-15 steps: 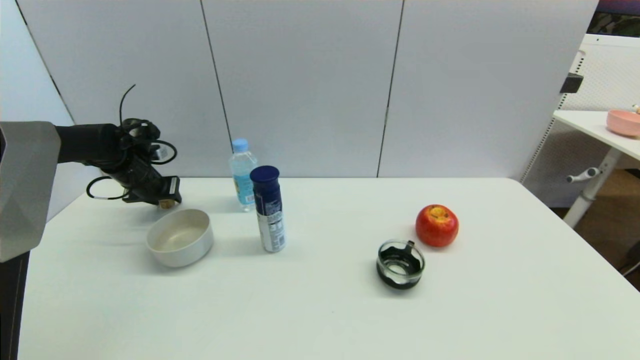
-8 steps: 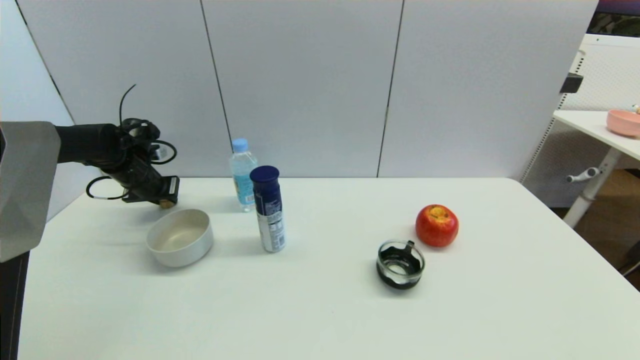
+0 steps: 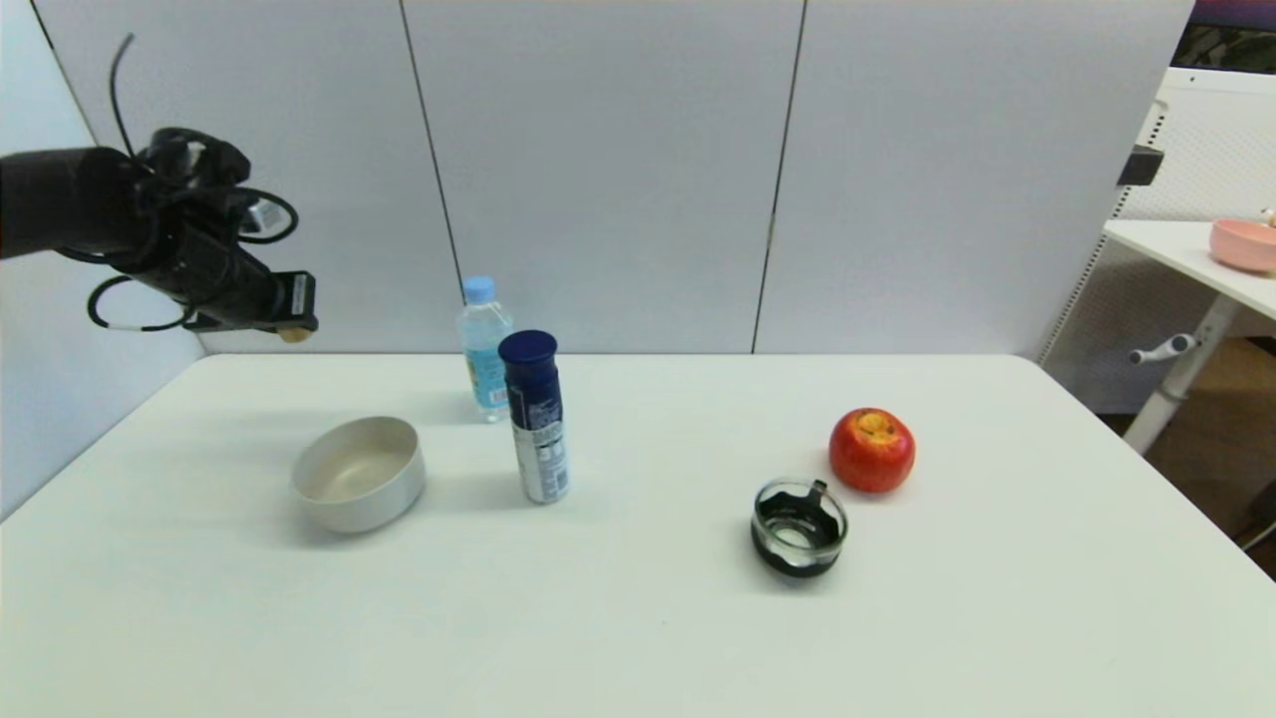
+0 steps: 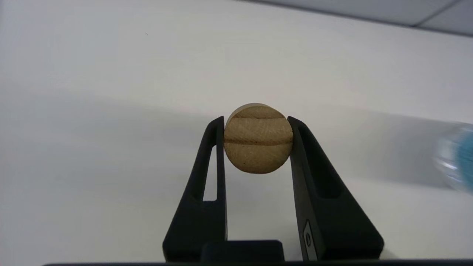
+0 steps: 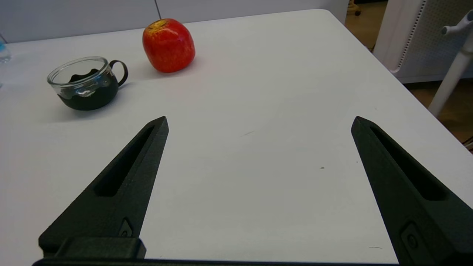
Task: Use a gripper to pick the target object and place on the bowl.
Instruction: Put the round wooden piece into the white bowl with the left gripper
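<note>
My left gripper is going to release the tan cork-like cylinder, now raised high above the table, from above the cream bowl (image 3: 368,481) so that it drops onto the inside bottom.
My left gripper (image 3: 295,327) is raised high above the table's back left and is shut on the tan cork-like cylinder (image 3: 294,335). In the left wrist view the cylinder (image 4: 258,138) sits clamped between the two black fingers, its round end facing the camera, with the gripper (image 4: 256,123) over bare table. The cream bowl (image 3: 359,474) stands on the table below and to the right of the gripper, empty. My right gripper (image 5: 259,123) is open and empty low over the table's front right; it does not show in the head view.
A clear water bottle (image 3: 484,346) and a blue-capped spray can (image 3: 534,416) stand right of the bowl. A black-based glass cup (image 3: 797,527) and a red apple (image 3: 871,450) sit at centre right. A pink bowl (image 3: 1243,244) rests on a side table.
My left gripper has risen well up and a little leftward from just behind the bowl, carrying the cylinder. Everything on the table has stayed put.
</note>
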